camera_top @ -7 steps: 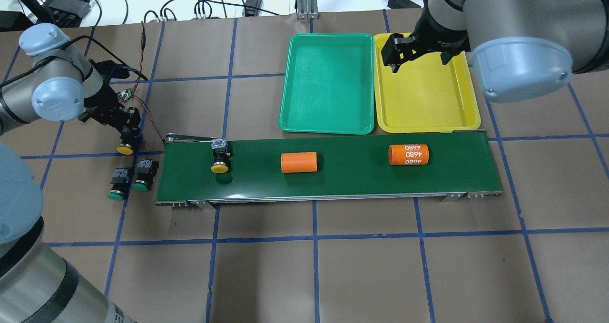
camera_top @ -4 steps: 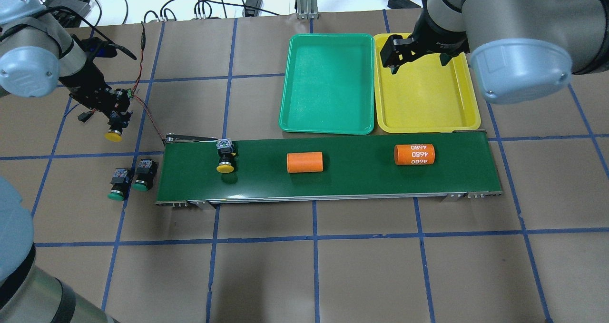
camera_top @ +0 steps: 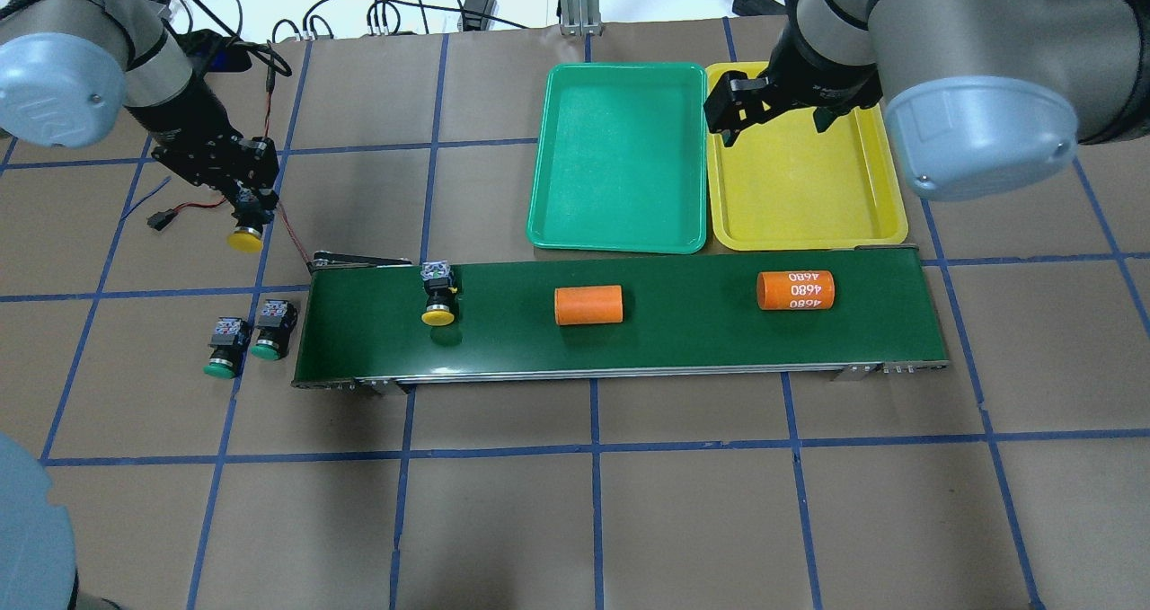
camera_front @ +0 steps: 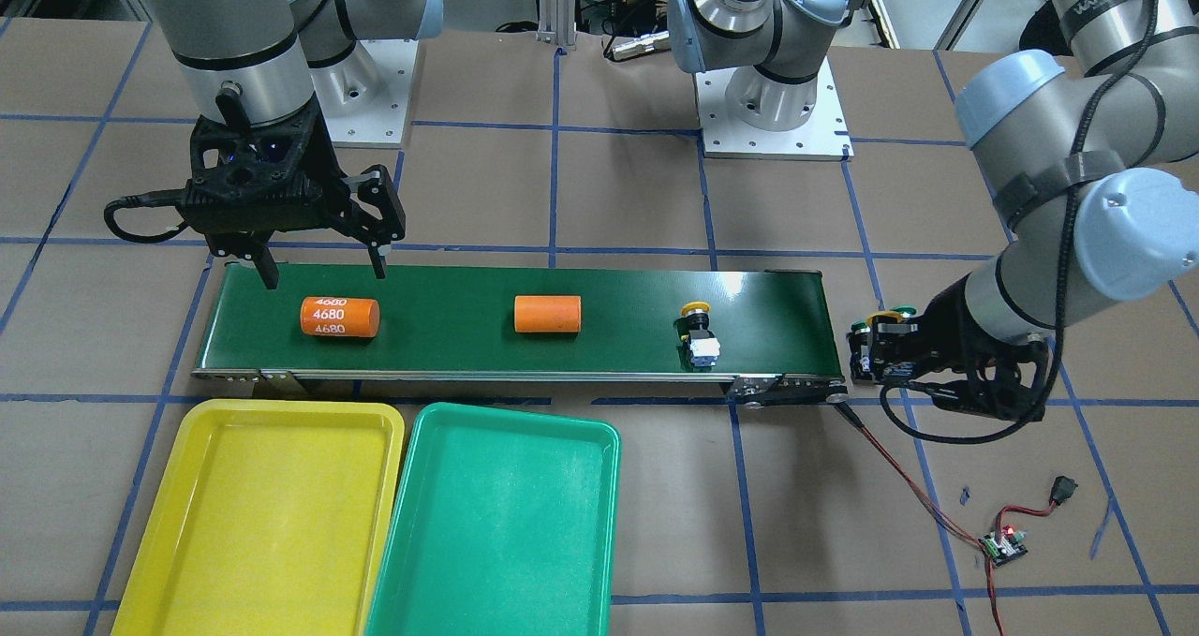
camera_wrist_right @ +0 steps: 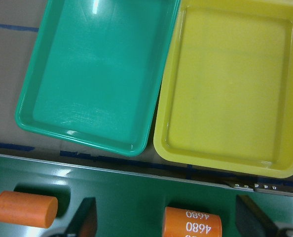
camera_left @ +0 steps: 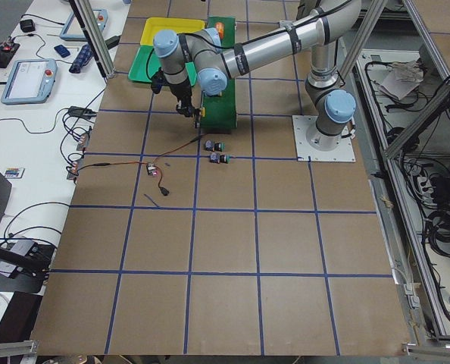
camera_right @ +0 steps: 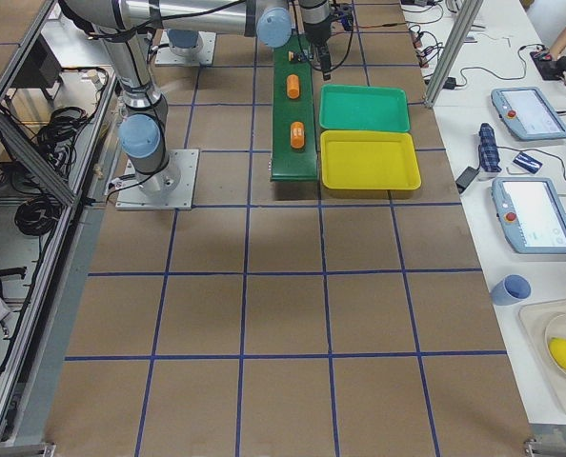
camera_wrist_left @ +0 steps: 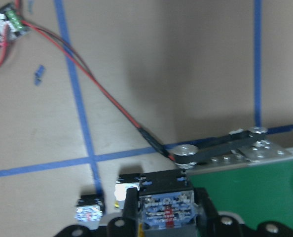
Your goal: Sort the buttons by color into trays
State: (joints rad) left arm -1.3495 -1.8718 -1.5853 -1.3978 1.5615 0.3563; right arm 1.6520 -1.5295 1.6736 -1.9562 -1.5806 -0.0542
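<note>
The robot's left gripper should release the yellow-capped button on the conveyor belt's bare end (camera_front: 810, 334) (camera_wrist_left: 219, 192) nearest the red wires.
My left gripper (camera_top: 247, 204) is shut on a yellow-capped button (camera_top: 244, 239) and holds it above the table, left of the belt's end. In the left wrist view its bluish contact block (camera_wrist_left: 166, 213) sits between the fingers. A second yellow button (camera_top: 437, 300) lies on the conveyor belt (camera_top: 683, 331), also seen in the front view (camera_front: 698, 334). Two green-capped buttons (camera_top: 222, 348) (camera_top: 269, 331) lie on the table beside the belt. My right gripper (camera_top: 777, 118) is open and empty, over the belt's left part in the front view (camera_front: 318, 263). The green tray (camera_top: 620, 156) and yellow tray (camera_top: 800, 188) are empty.
Two orange cylinders lie on the belt, a plain one (camera_top: 588, 305) and one marked 4680 (camera_top: 795, 290). A small circuit board (camera_front: 1004, 544) with red wires (camera_front: 899, 472) running to the belt's end lies on the table near my left gripper.
My left gripper has lifted the yellow button off the table and now moved right, toward the belt's end. The button and cylinders on the belt have drifted right. My right gripper shifted slightly left.
</note>
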